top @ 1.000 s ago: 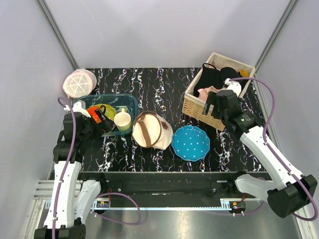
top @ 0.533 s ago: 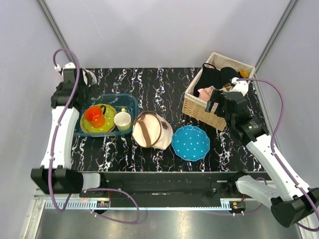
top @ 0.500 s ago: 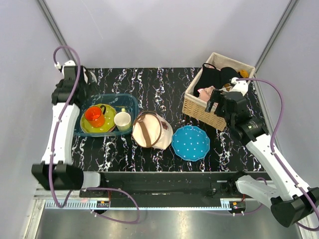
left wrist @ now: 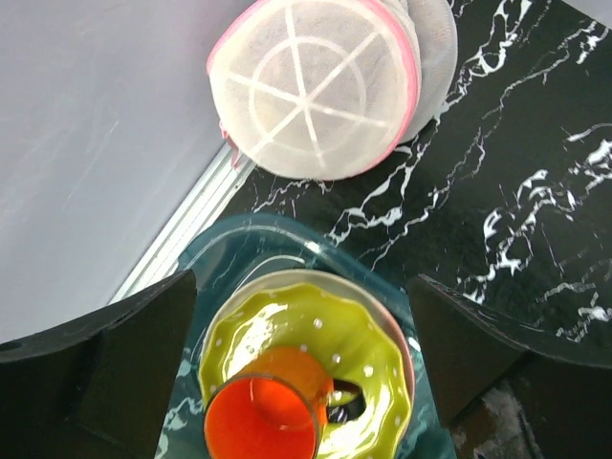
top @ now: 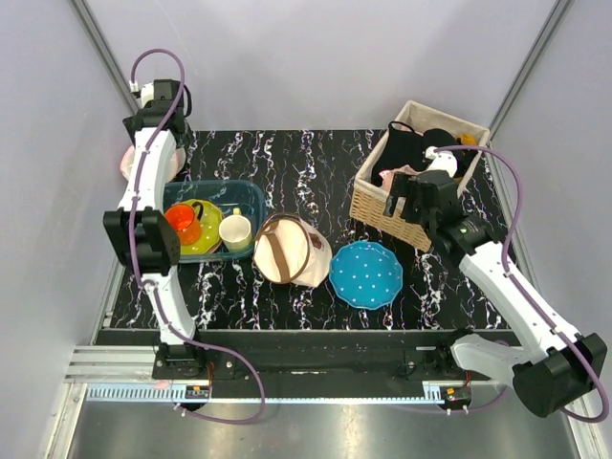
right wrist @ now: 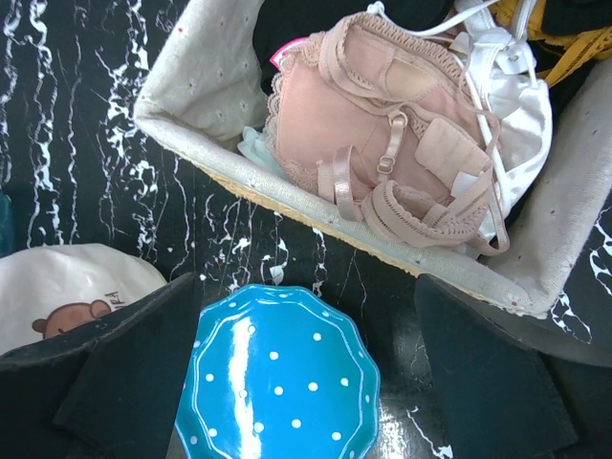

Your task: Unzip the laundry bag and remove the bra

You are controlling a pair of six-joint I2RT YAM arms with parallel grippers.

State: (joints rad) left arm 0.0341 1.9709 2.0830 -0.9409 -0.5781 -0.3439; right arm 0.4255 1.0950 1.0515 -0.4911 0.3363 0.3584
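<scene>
My left gripper should grab the laundry bag's pink rim point(top: 175, 168) point(left wrist: 404, 129) on the side that faces the middle of the table.
The laundry bag point(left wrist: 316, 86), a round white mesh pouch with a pink rim, lies zipped at the table's far left corner. In the top view only a sliver of the laundry bag point(top: 127, 163) shows behind my left arm. The bra is in the wicker basket; nothing shows through the mesh. My left gripper point(left wrist: 301, 325) hangs open high above the teal tub point(left wrist: 287, 239), on the near side of the bag, holding nothing. My right gripper point(right wrist: 306, 316) is open and empty over the gap between the wicker basket point(right wrist: 191, 124) and the blue plate point(right wrist: 277, 382), also seen as the right gripper point(top: 409, 203) from above.
The teal tub point(top: 251, 196) holds a green dotted plate point(left wrist: 306, 335), an orange cup point(left wrist: 263, 421) and a cream cup point(top: 235, 230). A beige canvas bag point(top: 292, 251) and the blue plate point(top: 365, 274) sit mid-table. The wicker basket point(top: 382, 212) holds the pink lace bra point(right wrist: 382, 163) and dark clothes.
My left arm has swung from beside the tub up and back to the far left corner, now covering most of the laundry bag from above. The right gripper has barely shifted.
</scene>
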